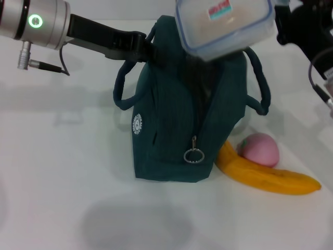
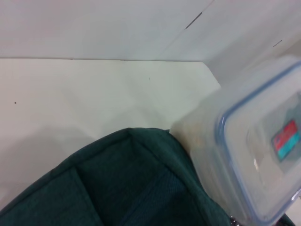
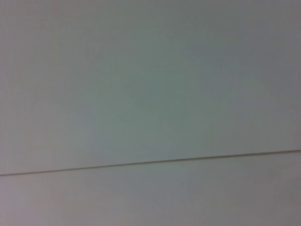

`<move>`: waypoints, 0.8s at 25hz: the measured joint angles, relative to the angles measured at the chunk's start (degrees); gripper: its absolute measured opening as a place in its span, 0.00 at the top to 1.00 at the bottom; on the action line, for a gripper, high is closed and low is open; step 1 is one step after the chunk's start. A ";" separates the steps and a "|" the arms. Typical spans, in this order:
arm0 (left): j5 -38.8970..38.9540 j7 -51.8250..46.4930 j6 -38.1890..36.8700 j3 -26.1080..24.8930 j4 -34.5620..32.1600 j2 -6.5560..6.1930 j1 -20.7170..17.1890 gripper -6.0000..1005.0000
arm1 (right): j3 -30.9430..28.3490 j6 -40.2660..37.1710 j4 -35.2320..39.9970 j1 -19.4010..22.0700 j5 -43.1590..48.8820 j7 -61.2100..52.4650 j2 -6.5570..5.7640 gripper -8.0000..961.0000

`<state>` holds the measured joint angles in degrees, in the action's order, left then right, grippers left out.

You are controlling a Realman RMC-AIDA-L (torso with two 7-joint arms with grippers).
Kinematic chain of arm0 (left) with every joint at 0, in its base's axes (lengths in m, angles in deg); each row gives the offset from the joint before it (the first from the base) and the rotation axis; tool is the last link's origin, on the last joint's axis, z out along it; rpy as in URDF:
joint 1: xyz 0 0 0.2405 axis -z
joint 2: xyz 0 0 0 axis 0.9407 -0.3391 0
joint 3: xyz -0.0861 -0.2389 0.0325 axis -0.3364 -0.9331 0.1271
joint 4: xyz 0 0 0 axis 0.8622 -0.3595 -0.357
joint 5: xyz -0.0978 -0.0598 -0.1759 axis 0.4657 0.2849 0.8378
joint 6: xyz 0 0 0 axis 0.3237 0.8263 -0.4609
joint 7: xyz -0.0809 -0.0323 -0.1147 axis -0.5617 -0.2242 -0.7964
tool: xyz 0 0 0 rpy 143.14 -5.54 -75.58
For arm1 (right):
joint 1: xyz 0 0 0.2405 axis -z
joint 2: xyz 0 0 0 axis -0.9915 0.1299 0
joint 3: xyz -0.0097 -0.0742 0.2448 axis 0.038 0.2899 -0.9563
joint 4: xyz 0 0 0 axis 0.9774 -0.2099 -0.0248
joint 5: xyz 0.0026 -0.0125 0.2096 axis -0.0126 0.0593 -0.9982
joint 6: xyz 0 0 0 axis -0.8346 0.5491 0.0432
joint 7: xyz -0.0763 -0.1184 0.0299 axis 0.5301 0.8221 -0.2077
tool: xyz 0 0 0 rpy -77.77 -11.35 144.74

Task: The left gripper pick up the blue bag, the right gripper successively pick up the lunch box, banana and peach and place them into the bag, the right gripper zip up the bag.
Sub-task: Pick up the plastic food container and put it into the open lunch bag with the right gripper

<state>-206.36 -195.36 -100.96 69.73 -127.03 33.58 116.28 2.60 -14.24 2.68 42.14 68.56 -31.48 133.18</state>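
The lunch box, now hanging tilted just above the bag's mouth, will be released by my right gripper inside the blue bag's gaping opening (image 1: pixel 204 75), above the silver zipper ring.
The blue bag (image 1: pixel 171 130) stands upright on the white table (image 1: pixel 57 172), its top gaping open and its silver zipper ring (image 1: pixel 193 155) hanging at the front. My left gripper (image 1: pixel 150 51) is shut on the bag's upper left edge by a handle. The lunch box (image 1: pixel 225 25), clear with a blue-rimmed lid and a red-blue label, hangs tilted just above the bag's mouth, held at its right end by my right gripper (image 1: pixel 278 23). The left wrist view shows the lunch box (image 2: pixel 254 155) against the bag's rim (image 2: pixel 122 188). Banana (image 1: pixel 270 179) and peach (image 1: pixel 260 149) lie right of the bag.
The peach rests against the banana, and the banana's near end touches the bag's right base. A cable (image 1: pixel 320 86) hangs from my right arm at the right edge. The right wrist view shows only a pale blank surface with a thin line.
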 joint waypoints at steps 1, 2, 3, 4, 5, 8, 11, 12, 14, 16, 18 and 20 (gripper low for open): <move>0.00 0.03 0.00 0.00 0.00 -0.03 -0.01 0.94 | 0.00 0.05 0.00 0.74 0.34 0.09 0.00 0.90; 0.00 0.05 0.00 0.01 0.00 -0.05 -0.02 0.94 | -0.01 0.11 0.00 1.34 0.46 0.18 0.01 0.90; -0.01 0.05 0.00 0.03 0.00 -0.05 -0.02 0.94 | -0.01 0.17 0.00 1.69 0.50 0.28 0.00 0.90; -0.05 0.05 0.00 0.05 0.00 -0.06 -0.02 0.94 | 0.05 0.24 0.01 2.15 0.53 0.41 0.00 0.90; -0.09 0.05 0.00 0.07 -0.01 -0.06 -0.03 0.94 | 0.19 0.28 0.01 2.49 0.57 0.51 0.01 0.90; -0.15 0.05 0.00 0.12 -0.01 -0.05 0.07 0.94 | 0.74 1.02 0.08 3.28 1.29 0.59 0.01 0.90; -0.17 0.05 0.21 0.15 -0.01 -0.01 0.36 0.94 | 1.01 3.45 -0.02 2.82 3.07 0.63 0.01 0.90; -0.19 0.04 0.33 0.15 -0.01 0.01 0.40 0.94 | 1.07 4.40 -0.14 2.35 3.85 0.63 0.00 0.90; -0.21 0.04 0.55 0.15 -0.01 0.06 0.44 0.94 | 1.14 6.12 -0.51 0.97 6.04 0.65 0.01 0.90; -0.22 0.03 0.65 0.15 0.00 0.09 0.44 0.94 | 1.14 7.80 -0.83 -0.46 8.22 0.67 0.01 0.89; -0.24 0.02 0.70 0.15 0.04 0.14 0.45 0.94 | 1.14 9.18 -1.12 -1.45 9.37 0.86 0.01 0.88; -0.25 0.02 0.70 0.15 0.05 0.22 0.46 0.94 | 1.14 10.68 -1.41 -2.28 10.39 1.67 0.01 0.87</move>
<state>-206.62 -195.35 -100.26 69.88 -126.98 33.80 116.74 3.74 -3.56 1.27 39.86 78.95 -29.80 133.19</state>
